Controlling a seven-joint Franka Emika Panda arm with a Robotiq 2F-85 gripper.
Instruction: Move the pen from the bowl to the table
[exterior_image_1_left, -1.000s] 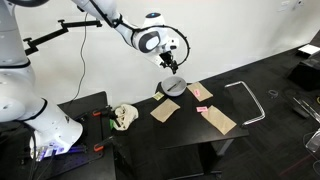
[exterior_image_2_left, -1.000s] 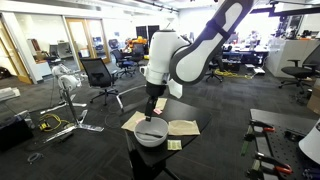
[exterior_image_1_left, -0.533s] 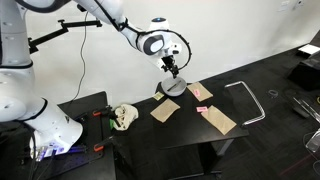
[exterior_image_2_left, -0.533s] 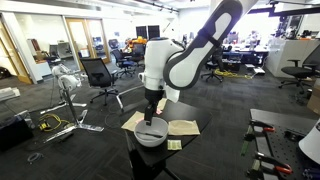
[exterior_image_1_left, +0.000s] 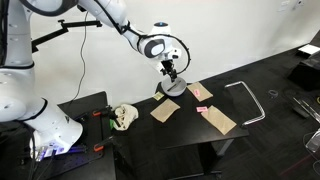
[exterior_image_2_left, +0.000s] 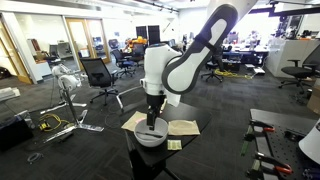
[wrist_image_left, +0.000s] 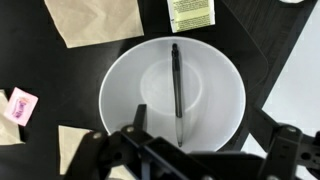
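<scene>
The pen in the bowl is next: my gripper needs to go down into the bowl and close on the middle of the pen (exterior_image_1_left: 174, 84) (wrist_image_left: 178, 95), about halfway between its two ends.
A dark pen (wrist_image_left: 176, 85) lies across the middle of the pale round bowl (wrist_image_left: 120, 100), which takes up the middle of the wrist view. The bowl stands on the black table (exterior_image_1_left: 260, 80) and shows in both exterior views (exterior_image_1_left: 173, 88) (exterior_image_2_left: 150, 137). My gripper (wrist_image_left: 205, 125) hangs just above the bowl (exterior_image_1_left: 172, 72) (exterior_image_2_left: 151, 120); it is open and empty, with its fingers at either side of the pen's near end.
Tan cardboard squares (exterior_image_1_left: 165, 110) (exterior_image_1_left: 221, 121) (wrist_image_left: 92, 18) lie on the table around the bowl, with a pink note (exterior_image_1_left: 201, 93) (wrist_image_left: 18, 104) and a green-white packet (wrist_image_left: 190, 12). A metal handle frame (exterior_image_1_left: 247, 98) lies further along. A lower black stand (exterior_image_1_left: 95, 108) holds a crumpled cloth (exterior_image_1_left: 122, 117).
My gripper has come down towards the bowl and now hangs close above it. The pen and bowl have not moved.
</scene>
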